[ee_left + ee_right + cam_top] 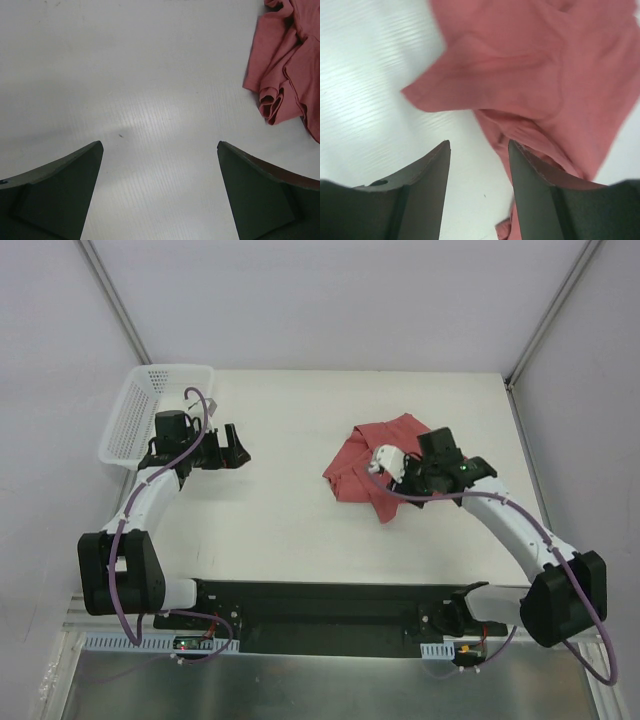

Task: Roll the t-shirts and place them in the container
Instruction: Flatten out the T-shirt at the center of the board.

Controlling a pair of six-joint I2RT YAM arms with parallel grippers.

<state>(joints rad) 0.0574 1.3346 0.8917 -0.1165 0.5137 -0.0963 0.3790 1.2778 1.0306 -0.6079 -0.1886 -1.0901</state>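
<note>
My left gripper is to go next to the salmon-red t-shirt and close on the flat corner (pixel 326 475) (pixel 246 85) nearest the white basket, beside the folded hem.
The salmon-red t-shirt (pixel 362 468) lies crumpled in a loose heap on the white table, right of centre. My right gripper (pixel 396 472) hovers over its near right part. In the right wrist view its jaws (pixel 479 145) stand apart with bare table between them; the t-shirt (pixel 530 65) spreads just beyond the tips and runs behind the right finger (pixel 540 195). My left gripper (pixel 238 446) is far to the left, wide open and empty. In the left wrist view the left gripper (pixel 160 145) looks down on bare table, with the t-shirt (pixel 290 70) at the upper right corner.
A white perforated basket (pixel 170 371) stands at the table's back left corner, just behind my left wrist. Grey walls with metal posts enclose the table on three sides. The arm bases sit on the dark rail (pixel 320 612) at the near edge.
</note>
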